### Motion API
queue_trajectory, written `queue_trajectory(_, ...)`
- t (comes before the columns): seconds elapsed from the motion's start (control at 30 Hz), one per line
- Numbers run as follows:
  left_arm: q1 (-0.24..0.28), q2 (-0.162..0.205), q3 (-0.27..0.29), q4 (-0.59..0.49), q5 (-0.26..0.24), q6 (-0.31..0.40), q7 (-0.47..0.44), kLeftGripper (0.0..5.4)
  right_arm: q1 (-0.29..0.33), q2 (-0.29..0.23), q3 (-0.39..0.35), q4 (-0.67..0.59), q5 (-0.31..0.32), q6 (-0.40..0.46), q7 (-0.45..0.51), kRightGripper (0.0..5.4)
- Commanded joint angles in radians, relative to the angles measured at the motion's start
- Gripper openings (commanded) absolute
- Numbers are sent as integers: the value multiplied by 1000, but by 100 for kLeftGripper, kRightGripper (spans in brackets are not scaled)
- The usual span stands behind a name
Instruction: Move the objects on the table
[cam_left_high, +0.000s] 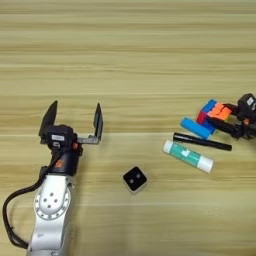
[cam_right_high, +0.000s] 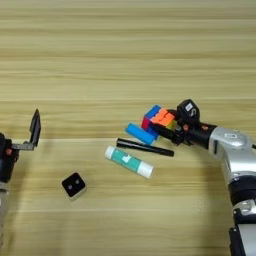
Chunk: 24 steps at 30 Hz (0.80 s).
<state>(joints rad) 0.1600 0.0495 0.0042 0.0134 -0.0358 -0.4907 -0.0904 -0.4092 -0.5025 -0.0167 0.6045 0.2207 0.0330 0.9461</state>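
Note:
I need to use my right gripper to set the puzzle cube free on bare wood (cam_left_high: 140, 126), in the space between my left gripper and the blue bar.
The multicoloured puzzle cube (cam_right_high: 155, 116) sits at the right of the table (cam_left_high: 128, 60). My right gripper (cam_right_high: 166, 123) reaches in from the right, its black fingers (cam_right_high: 162, 131) closed against the cube's orange side. Just left of the cube lies the short blue bar (cam_right_high: 140, 133). The thin black pen (cam_right_high: 145, 147) and the white-and-teal glue stick (cam_right_high: 129, 162) lie below it. Nearer the middle rests the small black white-edged cube (cam_left_high: 135, 179). My left gripper (cam_left_high: 74, 119) stands open at the left, with nothing between its fingers, well left of the black cube.
The left arm's silver forearm (cam_left_high: 50, 205) and a black cable rise from the bottom left corner. The right arm's silver forearm (cam_right_high: 235, 150) comes in along the right edge. Bare wood stretches across the far half of the table.

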Motion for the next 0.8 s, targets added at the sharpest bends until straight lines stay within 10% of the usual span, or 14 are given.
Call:
queue_trajectory(0.03, -3, -2, -5, 7, 20, -13, 4, 540, -17, -1, -15, -28, 2, -9, -6, 334)
queue_trajectory(0.8, -1, -7, -13, 6, 26, -28, 8, 540, 58, 60, 40, -588, 78, 220, -99, 334)
